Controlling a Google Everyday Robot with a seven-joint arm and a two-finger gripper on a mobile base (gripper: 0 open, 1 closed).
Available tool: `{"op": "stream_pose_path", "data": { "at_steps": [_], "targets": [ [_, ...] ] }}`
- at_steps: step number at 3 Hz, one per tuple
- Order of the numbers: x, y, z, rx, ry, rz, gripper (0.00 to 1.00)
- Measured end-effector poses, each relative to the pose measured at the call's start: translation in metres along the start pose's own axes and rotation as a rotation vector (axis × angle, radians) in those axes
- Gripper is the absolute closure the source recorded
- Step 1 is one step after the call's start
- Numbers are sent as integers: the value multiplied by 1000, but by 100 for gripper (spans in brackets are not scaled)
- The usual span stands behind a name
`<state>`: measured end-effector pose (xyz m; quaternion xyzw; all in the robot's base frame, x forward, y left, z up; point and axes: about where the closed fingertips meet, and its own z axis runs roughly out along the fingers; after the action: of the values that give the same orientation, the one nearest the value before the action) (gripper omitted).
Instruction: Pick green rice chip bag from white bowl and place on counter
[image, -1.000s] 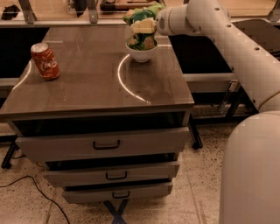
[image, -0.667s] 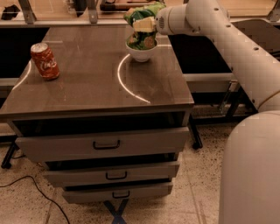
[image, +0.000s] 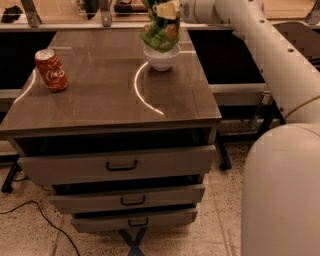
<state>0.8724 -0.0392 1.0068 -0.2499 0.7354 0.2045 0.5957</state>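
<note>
The spot for the green rice chip bag is on the counter (image: 115, 72) between the red soda can and the white bowl. Next, my gripper lets go of the bag, now hanging above the white bowl, there.
The green rice chip bag (image: 161, 31) hangs in the air just above the white bowl (image: 161, 58), its lower end close to the bowl's rim. My gripper (image: 167, 9) is at the top edge of the view, shut on the bag's upper end. The arm reaches in from the right. The bowl stands at the back right of the counter (image: 100, 95), on a thin white curved line. The bowl looks empty from this angle.
A red soda can (image: 51, 70) stands at the counter's left side. The cabinet below has three grey drawers with black handles (image: 121, 165). My white base (image: 282, 190) fills the lower right. A black cable lies on the floor at the left.
The gripper has risen with the green bag, lifting it out of the white bowl. The bowl and the can have stayed in place.
</note>
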Motion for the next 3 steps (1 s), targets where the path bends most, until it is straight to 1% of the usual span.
{"op": "stream_pose_path", "data": {
  "at_steps": [1,2,3],
  "targets": [
    [-55,-5,-8,4,-109,-59,100],
    [-54,-4,-7,2,-109,-55,100],
    [-60,53,14,-156,-133,-28,100]
  ]
}}
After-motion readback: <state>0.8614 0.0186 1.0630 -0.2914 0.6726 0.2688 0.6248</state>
